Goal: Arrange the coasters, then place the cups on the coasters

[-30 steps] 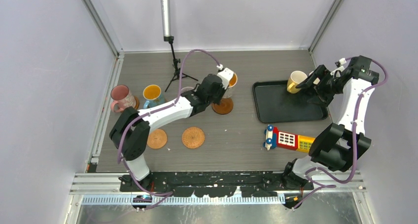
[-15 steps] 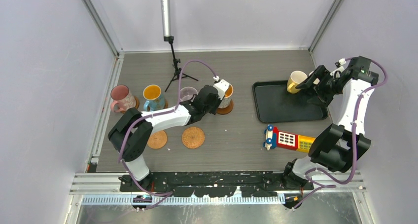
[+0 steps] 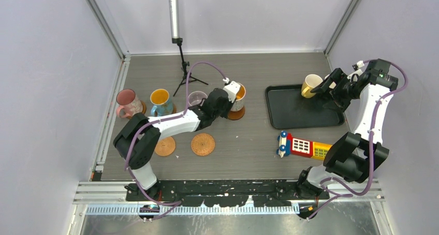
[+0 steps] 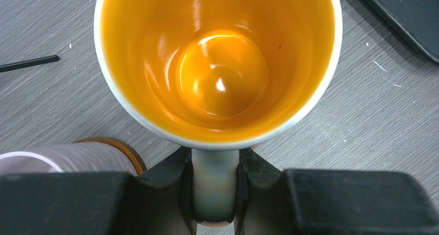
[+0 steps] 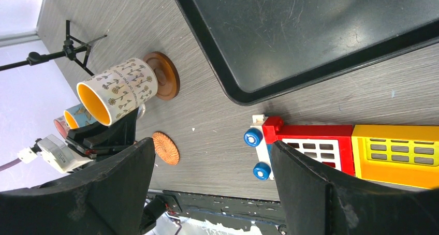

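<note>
My left gripper is holding the white cup. It will let go of it on the dark coaster (image 3: 237, 110) between the lilac cup and the tray.
My left gripper (image 3: 229, 96) (image 4: 215, 191) is shut on the handle of the white cup with orange inside (image 3: 238, 97) (image 4: 217, 64) (image 5: 116, 90). That cup is held above a dark coaster (image 3: 236, 114) (image 5: 164, 75). Pink (image 3: 126, 99), blue (image 3: 160, 99) and lilac (image 3: 197, 98) cups stand in a row to its left, each on a dark coaster. Two woven orange-brown coasters (image 3: 165, 146) (image 3: 202, 144) lie bare nearer the arms. A yellow cup (image 3: 311, 85) sits on the tray's far edge. My right gripper (image 3: 322, 88) (image 5: 211, 157) hangs open beside it, holding nothing.
A black tray (image 3: 305, 116) (image 5: 321, 43) lies at the right. A colourful toy vehicle (image 3: 303, 146) (image 5: 341, 152) lies in front of it. A small tripod stand (image 3: 183, 69) rises behind the row of cups.
The left arm has brought the white cup down towards the dark coaster. The right arm has not moved.
</note>
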